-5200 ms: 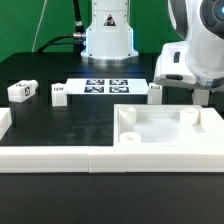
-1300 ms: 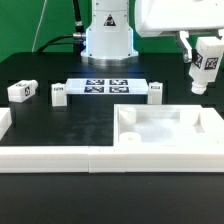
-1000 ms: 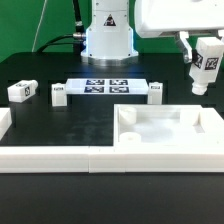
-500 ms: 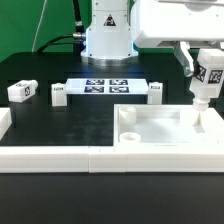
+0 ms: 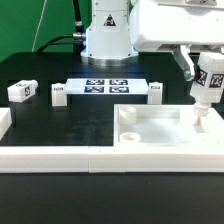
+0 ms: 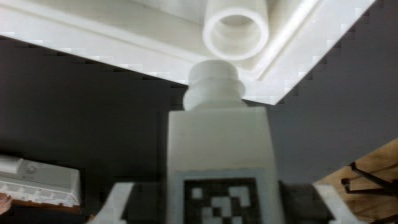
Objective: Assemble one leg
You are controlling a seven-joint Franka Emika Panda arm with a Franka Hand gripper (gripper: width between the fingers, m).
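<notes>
My gripper will let go of the leg standing upright in the tray's corner hole [image 5: 206, 135] [image 6: 235, 36] by its wide, tagged part, above its narrow end.
My gripper [image 5: 205, 72] is shut on a leg [image 5: 207, 82], a stubby white post with a black-and-white tag, held upright with its narrow end down. The leg hangs just above the near right corner of the large white tray-like part [image 5: 168, 135]. In the wrist view the leg [image 6: 221, 150] fills the middle between my two fingers [image 6: 121, 203], and its tip sits close to a round corner hole [image 6: 237, 30] of the tray, slightly off it. Three more legs lie on the table: one at the exterior view's left [image 5: 22, 91], one beside it [image 5: 59, 95], one by the marker board's right end [image 5: 155, 92].
The marker board [image 5: 106, 87] lies flat at the back middle. The robot base [image 5: 108, 40] stands behind it. A white wall [image 5: 50, 158] runs along the table's front and left. Another corner hole post [image 5: 128, 138] stands at the tray's near left.
The gripper picked the leg up from the table at the right, lifted it, then moved it down and slightly right, over the tray's near right corner.
</notes>
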